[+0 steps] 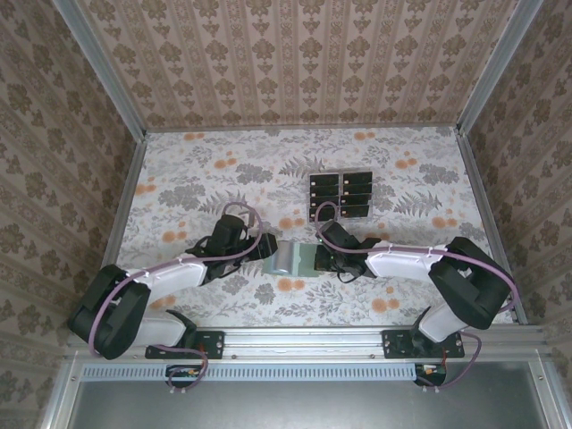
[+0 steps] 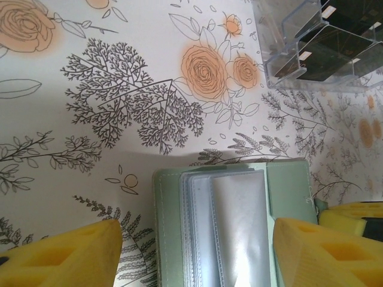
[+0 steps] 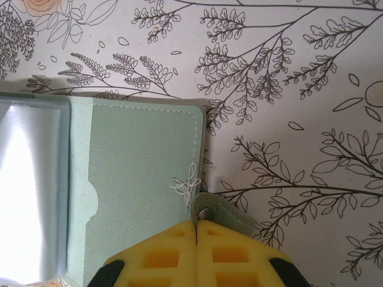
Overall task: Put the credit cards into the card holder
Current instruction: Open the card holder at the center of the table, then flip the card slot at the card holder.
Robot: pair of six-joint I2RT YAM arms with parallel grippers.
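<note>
My left gripper needs to pinch the cover's free edge (image 2: pixel 160 218) and tip the clear sleeves toward my right gripper, because the sleeves lie flat over the green cover.
The sage-green card holder (image 1: pixel 295 259) lies open on the flowered table between my two grippers, its clear sleeves (image 2: pixel 239 233) facing up. My left gripper (image 2: pixel 197 239) is open, one yellow finger on each side of the holder's lower part, with nothing pinched. My right gripper (image 3: pixel 196 224) is shut, its tips at the right edge of the holder's right flap (image 3: pixel 137 161), beside the snap tab (image 3: pixel 224 209). Several black credit cards (image 1: pixel 340 196) stand in a clear slotted tray (image 2: pixel 281 66) farther back.
Patterned walls close the table at the back and on both sides. Open tabletop (image 1: pixel 206 170) lies to the left of the tray and to its right. Both arms reach in from the near edge toward the middle.
</note>
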